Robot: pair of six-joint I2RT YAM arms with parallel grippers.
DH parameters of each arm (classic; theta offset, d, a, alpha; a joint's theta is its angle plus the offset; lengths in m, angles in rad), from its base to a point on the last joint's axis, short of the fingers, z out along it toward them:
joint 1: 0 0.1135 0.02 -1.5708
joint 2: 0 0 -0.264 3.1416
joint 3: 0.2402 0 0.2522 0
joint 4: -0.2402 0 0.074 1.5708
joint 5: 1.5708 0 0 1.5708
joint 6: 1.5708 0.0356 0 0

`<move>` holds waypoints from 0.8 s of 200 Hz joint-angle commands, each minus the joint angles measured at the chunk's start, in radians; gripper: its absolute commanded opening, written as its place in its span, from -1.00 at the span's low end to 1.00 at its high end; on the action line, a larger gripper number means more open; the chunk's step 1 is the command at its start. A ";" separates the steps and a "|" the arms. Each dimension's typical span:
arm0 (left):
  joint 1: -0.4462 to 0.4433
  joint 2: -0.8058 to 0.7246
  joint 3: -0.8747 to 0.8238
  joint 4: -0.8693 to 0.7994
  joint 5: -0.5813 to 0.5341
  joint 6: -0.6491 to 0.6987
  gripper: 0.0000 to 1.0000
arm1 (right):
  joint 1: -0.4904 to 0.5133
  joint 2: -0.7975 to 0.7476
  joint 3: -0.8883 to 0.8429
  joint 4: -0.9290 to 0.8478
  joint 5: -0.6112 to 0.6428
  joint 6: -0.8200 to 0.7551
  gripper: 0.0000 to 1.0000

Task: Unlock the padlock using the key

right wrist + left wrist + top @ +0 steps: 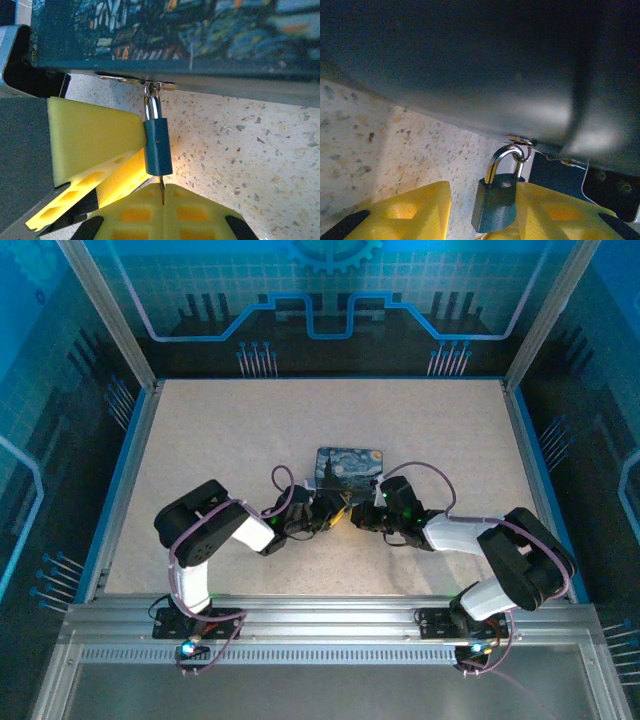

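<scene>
The padlock's body sits loose in my open left fingers; they should clamp it while my right gripper takes the key [162,183] from another angle.
The small dark-blue padlock [158,145] hangs by its silvery shackle [504,156] from the latch on the front edge of the starry-night tin [349,465]. My left gripper [482,202] is open around the padlock [497,202]. Its right yellow finger [555,210] touches the body, and a gap shows between the body and the left finger [412,212]. My right gripper [163,202] is just below the padlock, shut on the key [161,184]. The key's thin blade points up into the bottom of the lock. In the top view both grippers meet in front of the tin.
The tin [175,30] lies near the middle of the speckled table [220,440], close above both grippers. Metal frame posts and blue walls ring the table. The left gripper's yellow fingers [95,135] crowd the padlock's left side in the right wrist view.
</scene>
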 commanded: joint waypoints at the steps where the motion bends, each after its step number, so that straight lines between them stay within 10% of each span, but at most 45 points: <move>1: -0.010 0.026 0.025 0.017 0.008 -0.015 -0.24 | -0.001 0.006 0.012 -0.005 -0.034 0.014 -1.00; 76: -0.013 0.040 0.059 0.024 0.027 -0.005 -0.22 | -0.012 -0.021 0.011 -0.021 -0.027 0.032 -1.00; 160: -0.017 0.009 0.055 0.005 0.010 0.018 -0.76 | -0.036 -0.067 -0.008 -0.048 -0.023 0.028 -0.83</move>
